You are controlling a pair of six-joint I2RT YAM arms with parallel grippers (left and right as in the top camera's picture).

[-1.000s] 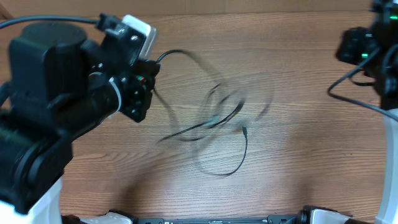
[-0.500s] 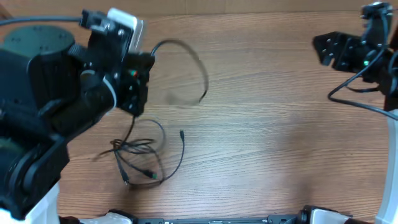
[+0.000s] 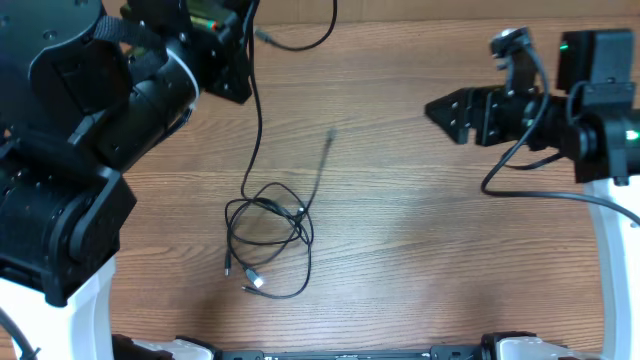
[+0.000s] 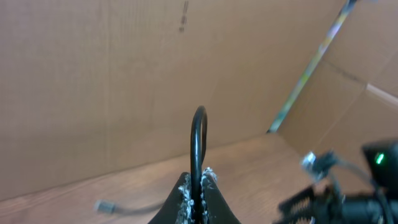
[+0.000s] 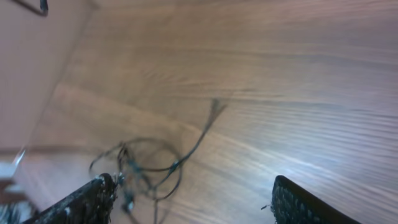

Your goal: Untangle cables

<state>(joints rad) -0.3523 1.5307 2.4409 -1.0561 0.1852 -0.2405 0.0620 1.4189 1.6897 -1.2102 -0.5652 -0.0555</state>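
The black cable has its raised part (image 3: 257,99) (image 5: 46,150) between my left gripper and the tangle, and that is the spot I will close my right gripper on next.
The cables (image 3: 268,232) lie as a loose black tangle on the wooden table, left of centre. One strand (image 3: 256,130) runs up from the tangle to my left gripper (image 3: 243,22) at the far left edge. In the left wrist view that gripper (image 4: 199,186) is shut on the strand, which arches above the fingertips, and a plug end (image 4: 104,205) hangs to the left. My right gripper (image 3: 440,110) hovers at the right, open and empty, pointing left. The right wrist view shows its gripper (image 5: 193,199) wide apart, with the cables (image 5: 146,168) ahead near the left finger and a free end (image 5: 215,106) beyond.
A cardboard wall (image 4: 124,74) stands behind the table's far edge. The arm's own thicker black wiring (image 3: 520,175) loops beside the right arm. The left arm's bulky black body (image 3: 70,130) covers the table's left side.
The left gripper has lifted toward the far edge with one strand, dragging the tangle around on the table. The right gripper has opened and moved leftward toward the middle.
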